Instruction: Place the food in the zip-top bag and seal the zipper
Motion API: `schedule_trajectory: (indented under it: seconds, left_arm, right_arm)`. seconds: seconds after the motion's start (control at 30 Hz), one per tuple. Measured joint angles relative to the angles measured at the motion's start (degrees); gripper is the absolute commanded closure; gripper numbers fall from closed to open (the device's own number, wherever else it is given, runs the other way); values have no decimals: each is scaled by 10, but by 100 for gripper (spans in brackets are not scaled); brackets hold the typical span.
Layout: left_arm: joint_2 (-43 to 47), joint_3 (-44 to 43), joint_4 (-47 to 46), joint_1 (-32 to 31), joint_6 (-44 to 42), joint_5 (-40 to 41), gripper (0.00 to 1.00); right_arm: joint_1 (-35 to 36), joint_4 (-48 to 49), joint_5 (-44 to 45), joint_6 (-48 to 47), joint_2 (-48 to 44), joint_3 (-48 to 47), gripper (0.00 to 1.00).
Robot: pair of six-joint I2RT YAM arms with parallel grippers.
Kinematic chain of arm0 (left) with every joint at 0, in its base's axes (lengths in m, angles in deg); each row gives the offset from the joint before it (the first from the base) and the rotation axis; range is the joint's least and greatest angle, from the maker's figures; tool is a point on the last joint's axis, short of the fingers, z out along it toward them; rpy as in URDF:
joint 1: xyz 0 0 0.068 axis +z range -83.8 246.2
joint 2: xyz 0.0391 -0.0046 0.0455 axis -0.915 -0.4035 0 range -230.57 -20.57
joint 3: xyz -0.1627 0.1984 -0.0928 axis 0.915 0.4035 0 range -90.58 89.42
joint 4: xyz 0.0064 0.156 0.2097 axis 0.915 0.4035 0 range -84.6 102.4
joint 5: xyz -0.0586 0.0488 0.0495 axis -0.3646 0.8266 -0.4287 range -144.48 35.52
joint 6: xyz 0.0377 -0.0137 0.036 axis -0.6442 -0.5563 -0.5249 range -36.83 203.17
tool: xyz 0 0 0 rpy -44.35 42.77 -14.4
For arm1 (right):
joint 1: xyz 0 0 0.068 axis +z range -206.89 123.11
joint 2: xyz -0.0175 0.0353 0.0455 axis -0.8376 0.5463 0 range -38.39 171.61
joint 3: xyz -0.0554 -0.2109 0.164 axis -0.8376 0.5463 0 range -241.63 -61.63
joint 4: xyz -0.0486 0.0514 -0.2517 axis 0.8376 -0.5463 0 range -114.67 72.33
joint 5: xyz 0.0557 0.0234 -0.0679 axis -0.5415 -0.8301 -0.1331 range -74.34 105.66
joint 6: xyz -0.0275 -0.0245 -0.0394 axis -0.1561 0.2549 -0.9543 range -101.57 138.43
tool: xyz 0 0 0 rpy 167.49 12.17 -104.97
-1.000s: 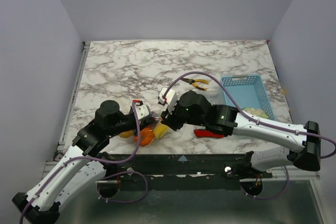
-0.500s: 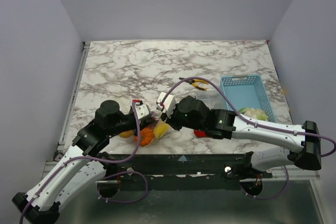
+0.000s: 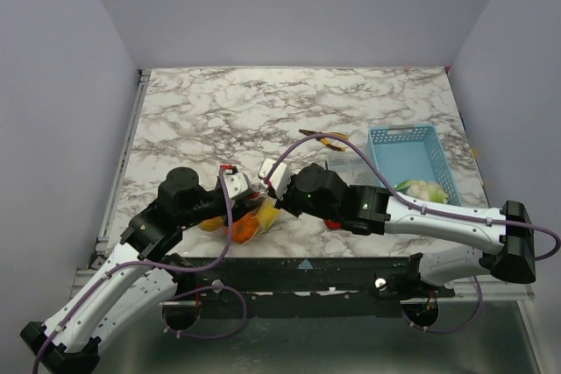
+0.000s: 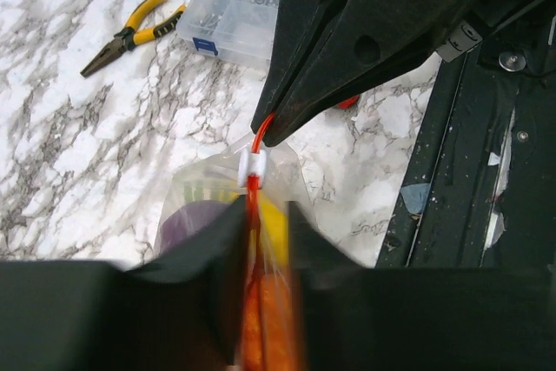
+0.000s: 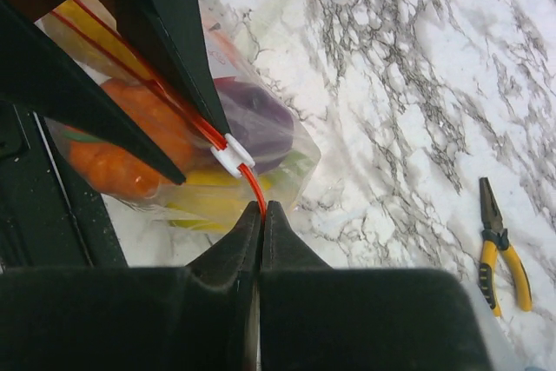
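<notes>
My left gripper straddles the zipper behind the white slider, so it should grip the slider itself (image 4: 253, 168) and pull while my right gripper holds the zipper's end.
The zip-top bag (image 3: 256, 218) lies at the table's near edge between both grippers. It holds the food: an orange piece (image 5: 113, 158), a yellow piece (image 5: 204, 197) and a purple bulb (image 5: 252, 115). The orange-red zipper (image 4: 253, 206) runs along the bag's top with a white slider (image 5: 232, 155) on it. My right gripper (image 5: 261, 206) is shut on the zipper's free end just past the slider. My left gripper (image 4: 265, 210) straddles the zipper behind the slider. Its jaws stand slightly apart, with the strip and bag film between them.
Yellow-handled pliers (image 3: 326, 137) lie on the marble behind the bag. A clear compartment box (image 3: 351, 164) sits beside a light blue basket (image 3: 412, 155) on the right. A red object (image 3: 331, 223) shows partly under the right arm. The table's black front edge (image 4: 469, 171) is close.
My right gripper moved left to the bag and closed on the zipper's end. The left jaws eased apart a little around the strip.
</notes>
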Motion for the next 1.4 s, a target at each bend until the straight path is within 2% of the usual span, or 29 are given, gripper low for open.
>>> schedule_trajectory:
  seconds: [0.13,0.23,0.33,0.6,0.93,1.07,1.17,1.4]
  left_arm:
    - [0,0,-10,0,16,-4,48]
    - [0,0,-21,0,21,-6,48]
    - [0,0,-35,0,23,-5,52]
    - [-3,0,-70,0,18,11,73]
    - [-10,0,-82,0,9,1,78]
    - [-13,0,-81,0,6,-5,92]
    - [-15,0,-80,0,3,-7,100]
    - [-2,1,-77,0,-4,-2,100]
  right_arm:
    - [0,2,-3,-17,0,0,100]
    - [0,4,-8,-25,0,0,100]
    - [0,5,-15,-26,0,0,100]
    - [0,5,-21,-25,1,0,100]
    - [0,9,-23,-24,1,0,100]
    - [0,12,-23,-24,1,0,100]
    - [0,13,-23,-20,1,0,100]
    - [3,41,19,-7,1,10,100]
